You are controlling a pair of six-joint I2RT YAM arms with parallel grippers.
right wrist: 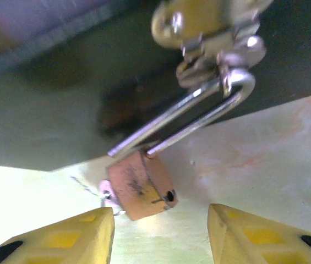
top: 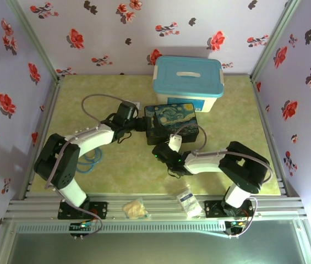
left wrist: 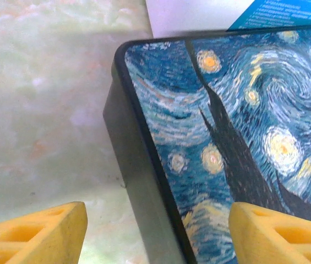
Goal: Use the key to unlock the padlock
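My right gripper will turn to pinch the padlock's thin body [right wrist: 157, 178] and unhook it, because the open shackle still hooks the hasp and the padlock's broad side faces that gripper.
The small brass padlock [right wrist: 141, 187] hangs by its silver shackle [right wrist: 199, 113] from the hasp [right wrist: 216, 49] on the dark front wall of the Starry-Night tin box [top: 173, 120]. The padlock body tilts down onto the table. A little round key [right wrist: 107, 193] head pokes out at the padlock's lower left, mostly hidden behind it. My right gripper [right wrist: 161, 213] is open just short of the padlock, its yellow fingers [right wrist: 72, 239] on either side and touching nothing. My left gripper [left wrist: 158, 214] is open, straddling the box's [left wrist: 238, 137] left edge at its corner.
A white tub with a blue lid [top: 188, 81] stands right behind the tin box. A blue cable loop [top: 92, 157] lies by the left arm. Two small packets [top: 135, 207] [top: 188, 200] rest on the near rail. Flowered walls close in three sides.
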